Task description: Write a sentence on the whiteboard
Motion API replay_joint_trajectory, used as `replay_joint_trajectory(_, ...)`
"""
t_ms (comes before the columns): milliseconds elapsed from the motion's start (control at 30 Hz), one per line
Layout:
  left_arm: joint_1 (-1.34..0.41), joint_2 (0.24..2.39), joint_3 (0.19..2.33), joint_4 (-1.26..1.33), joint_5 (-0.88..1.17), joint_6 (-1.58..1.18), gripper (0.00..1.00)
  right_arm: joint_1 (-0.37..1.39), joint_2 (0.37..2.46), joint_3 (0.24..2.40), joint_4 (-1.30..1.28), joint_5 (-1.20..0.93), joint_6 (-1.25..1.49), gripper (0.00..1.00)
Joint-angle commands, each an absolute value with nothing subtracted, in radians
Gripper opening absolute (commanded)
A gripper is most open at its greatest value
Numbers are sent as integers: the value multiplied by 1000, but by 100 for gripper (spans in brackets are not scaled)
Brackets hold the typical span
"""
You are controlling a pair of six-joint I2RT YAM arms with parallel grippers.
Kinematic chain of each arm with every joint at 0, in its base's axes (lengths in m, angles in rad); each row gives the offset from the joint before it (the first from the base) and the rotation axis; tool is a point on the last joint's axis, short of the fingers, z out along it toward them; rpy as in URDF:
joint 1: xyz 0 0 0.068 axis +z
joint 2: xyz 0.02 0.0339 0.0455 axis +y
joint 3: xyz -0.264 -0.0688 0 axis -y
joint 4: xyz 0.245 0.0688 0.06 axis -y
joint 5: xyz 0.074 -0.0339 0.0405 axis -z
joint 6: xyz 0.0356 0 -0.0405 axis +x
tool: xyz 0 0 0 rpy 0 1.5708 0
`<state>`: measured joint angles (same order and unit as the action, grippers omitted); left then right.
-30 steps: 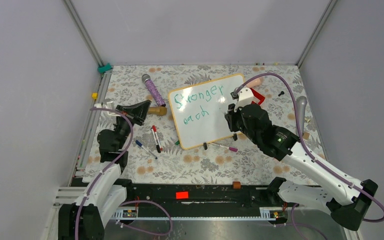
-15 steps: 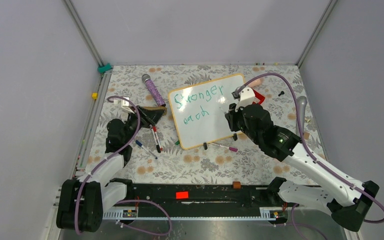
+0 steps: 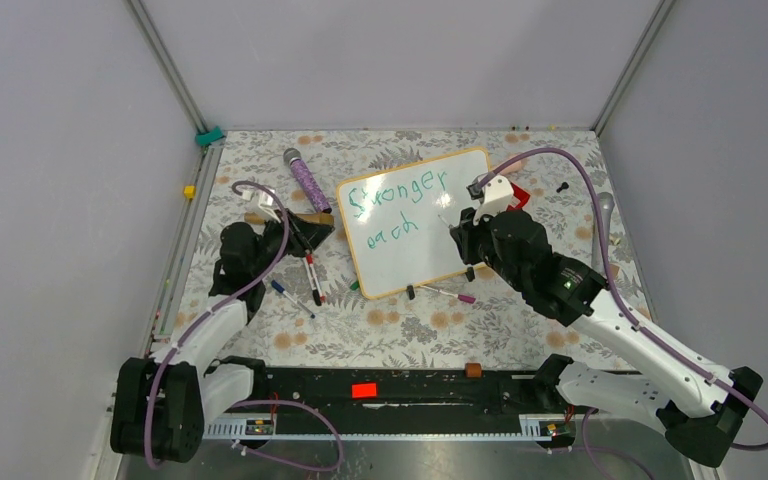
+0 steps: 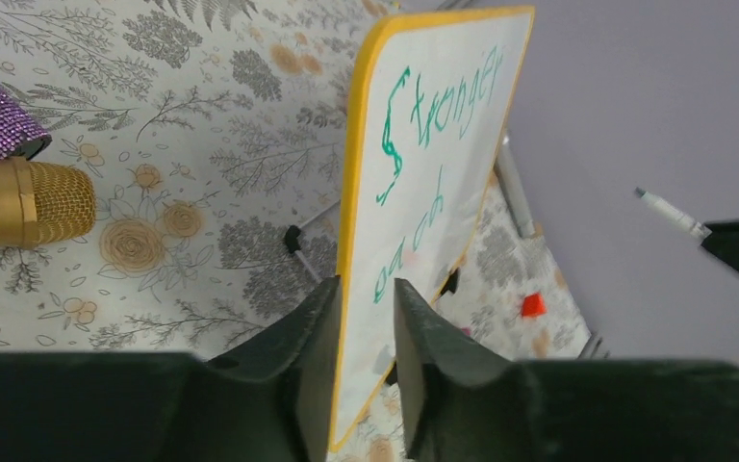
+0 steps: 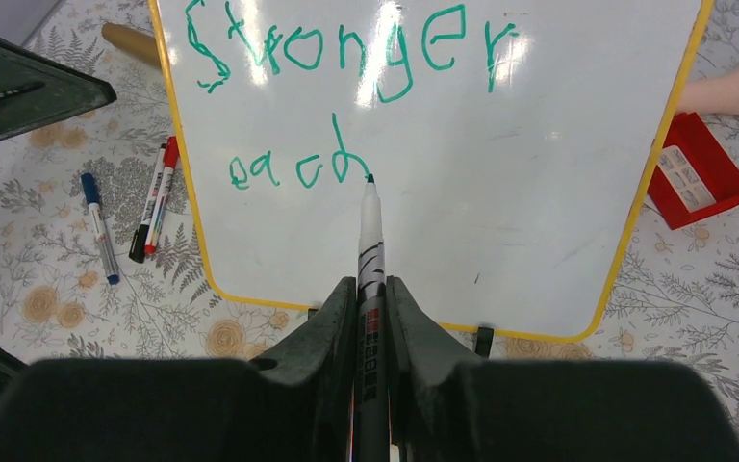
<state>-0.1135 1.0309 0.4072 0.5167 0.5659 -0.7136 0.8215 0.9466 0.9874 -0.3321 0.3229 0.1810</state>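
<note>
The left gripper's fingers stop short of the whiteboard's yellow edge, so it should open wider and grasp that edge (image 3: 349,240) before the right gripper writes more.
The whiteboard (image 3: 415,235) stands tilted at mid-table, with a yellow-orange frame and black feet. Green letters (image 3: 400,205) read "Stronger" over "each"; they also show in the right wrist view (image 5: 346,58). My right gripper (image 3: 457,232) (image 5: 373,279) is shut on a grey marker (image 5: 370,241). The marker's tip sits just right of the "h". My left gripper (image 3: 328,222) (image 4: 366,281) is at the board's left edge (image 4: 356,192). Its jaws are narrowly apart and the frame shows through the gap. I cannot tell if they touch it.
A purple glitter microphone (image 3: 307,180) and a gold one (image 4: 24,202) lie left of the board. Red, black and blue markers (image 3: 310,277) lie front-left, and a pink-capped pen (image 3: 450,294) lies at the board's feet. A red box (image 3: 520,195) and a silver microphone (image 3: 601,215) are at the right.
My left gripper has swung right, up to the board's left edge, and its jaws have opened a little from shut. My right gripper and the marker have barely moved.
</note>
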Motion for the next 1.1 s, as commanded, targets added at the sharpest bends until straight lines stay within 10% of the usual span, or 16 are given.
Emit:
replay_joint_trajectory(0, -151, 1068, 430, 533, 600, -609, 17, 815, 929, 992, -322, 305, 181, 0)
replay_joint_trajectory(67, -154, 1085, 392, 622, 601, -613, 0, 816, 929, 993, -322, 302, 181, 0)
replay_joint_trajectory(633, -170, 1252, 390, 738, 676, -568, 0, 816, 930, 1000, -363, 290, 193, 0)
replay_joint_trajectory(767, -168, 1220, 351, 758, 667, -536, 30, 816, 929, 995, -364, 299, 192, 0)
replay_joint_trajectory(1067, -155, 1216, 395, 728, 762, -495, 46, 815, 948, 994, -361, 317, 178, 0)
